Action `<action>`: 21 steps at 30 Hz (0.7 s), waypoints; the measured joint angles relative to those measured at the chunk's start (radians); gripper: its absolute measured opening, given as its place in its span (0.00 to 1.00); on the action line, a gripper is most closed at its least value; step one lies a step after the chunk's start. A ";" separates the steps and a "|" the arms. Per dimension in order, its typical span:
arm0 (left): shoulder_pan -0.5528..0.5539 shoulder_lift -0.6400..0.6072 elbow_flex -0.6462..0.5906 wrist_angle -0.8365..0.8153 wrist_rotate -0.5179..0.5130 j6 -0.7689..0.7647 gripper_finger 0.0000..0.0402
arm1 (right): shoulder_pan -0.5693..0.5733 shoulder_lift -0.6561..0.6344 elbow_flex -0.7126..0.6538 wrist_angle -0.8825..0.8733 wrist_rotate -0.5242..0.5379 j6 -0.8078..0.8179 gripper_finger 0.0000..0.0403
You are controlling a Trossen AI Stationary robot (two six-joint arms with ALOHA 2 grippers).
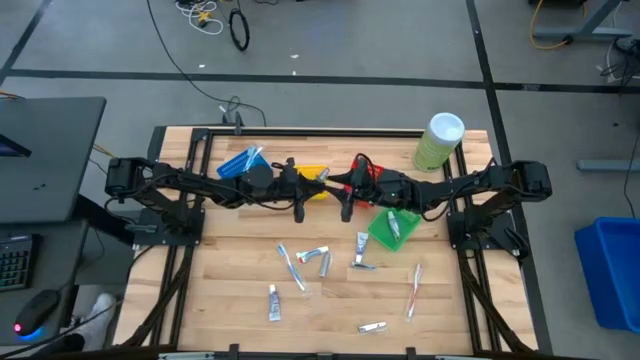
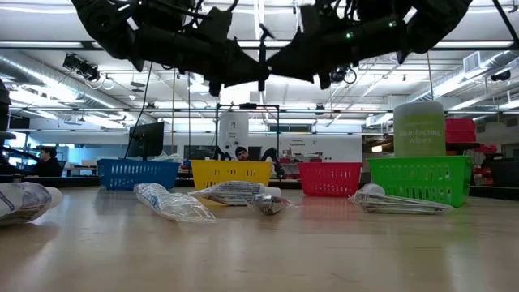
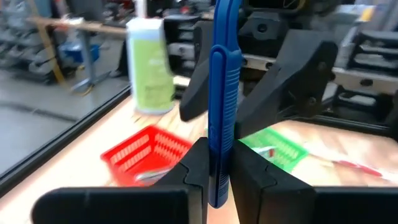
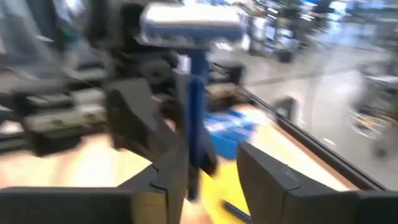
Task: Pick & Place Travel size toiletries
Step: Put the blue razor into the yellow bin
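The razor, held high over the yellow bin, will be let go by my left gripper inside the yellow bin (image 1: 314,182), between the blue bin and the red bin.
A razor (image 3: 221,93) with a blue handle and a silver head (image 4: 191,23) is held high over the yellow bin (image 1: 312,177), between my two grippers. My left gripper (image 3: 217,180) is shut on it. My right gripper (image 4: 211,168) faces it from the other side, open, with one finger on each side of the handle. In the low view the razor (image 2: 261,57) shows as a thin upright line between the arms. Several tubes (image 1: 322,256) and toothbrushes (image 1: 414,290) lie flat on the table's near half. One item lies in the green bin (image 1: 392,228). My left gripper pinches the razor's blue handle (image 3: 219,146) between its two fingers, at the end away from the head. The fingers come roughly level from the table's left and lie across the handle. The razor stands about upright, head up, clear of everything below. My right gripper's one finger (image 4: 173,171) stands close beside the handle; I cannot tell whether it touches.
Blue (image 1: 240,162), yellow, red (image 1: 366,176) and green bins stand in a row along the table's far half. A tall pale-green canister (image 1: 438,140) stands at the far right. People sit in the room behind (image 2: 47,162).
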 joint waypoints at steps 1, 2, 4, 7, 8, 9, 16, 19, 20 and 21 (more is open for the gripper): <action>0.003 0.000 0.000 -0.017 -0.016 -0.013 0.12 | 0.000 0.000 0.000 -0.022 0.031 0.004 0.39; 0.007 0.000 0.000 -0.038 -0.031 -0.028 0.12 | 0.000 0.000 0.000 -0.047 0.053 0.008 0.41; 0.014 0.000 0.000 -0.098 -0.062 -0.041 0.14 | -0.001 0.000 0.000 -0.103 0.075 0.020 0.46; 0.026 0.000 0.000 -0.219 -0.132 -0.036 0.14 | 0.003 0.000 0.000 -0.190 0.069 0.055 0.51; 0.031 0.000 0.000 -0.262 -0.159 -0.035 0.13 | 0.005 0.000 0.000 -0.222 0.061 0.066 0.52; 0.038 0.000 0.000 -0.306 -0.181 -0.035 0.13 | 0.007 0.000 0.000 -0.251 0.057 0.077 0.53; 0.098 0.000 0.000 -0.502 -0.203 -0.044 0.15 | 0.031 0.000 0.000 -0.382 0.056 0.138 0.54; 0.121 0.000 0.000 -0.541 -0.174 -0.051 0.16 | 0.038 0.000 0.000 -0.392 0.056 0.140 0.52; 0.130 0.000 0.000 -0.550 -0.153 -0.045 0.15 | 0.039 0.000 0.000 -0.391 0.056 0.140 0.52; 0.140 0.000 0.000 -0.559 -0.132 -0.036 0.15 | 0.039 0.000 0.000 -0.390 0.056 0.140 0.51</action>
